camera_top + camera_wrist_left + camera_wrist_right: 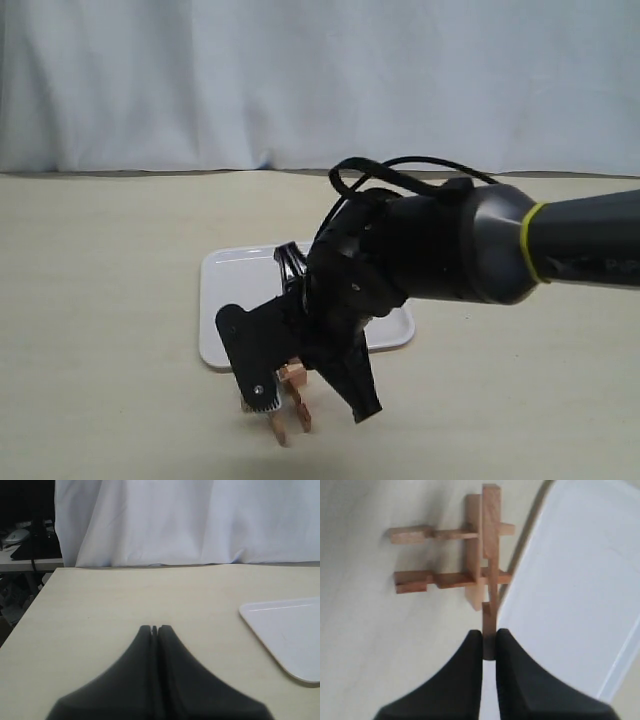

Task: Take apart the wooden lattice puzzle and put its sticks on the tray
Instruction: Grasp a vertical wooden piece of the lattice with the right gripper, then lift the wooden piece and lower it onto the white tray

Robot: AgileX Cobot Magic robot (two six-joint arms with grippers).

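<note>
The robot's right gripper should release the stick inside the white tray [343, 280], toward the back corner on the right arm's side.
The wooden lattice puzzle [465, 555] lies on the table just beside the white tray [570, 580], its three remaining sticks set as one crossbar across two others. One stick [490, 580] is out of the grid and held free in my right gripper [489, 642], which is shut on that stick's near end. In the exterior view the puzzle [290, 395] peeks out under the right gripper [300, 385], in front of the tray [225, 290]. My left gripper [154, 629] is shut with nothing in it, over bare table, with the tray's corner [285, 630] off to one side.
The right arm [480, 245] reaches in from the right and hides part of the tray and puzzle. A white curtain [300, 80] hangs behind the table. The table's side edge [30, 605] shows in the left wrist view.
</note>
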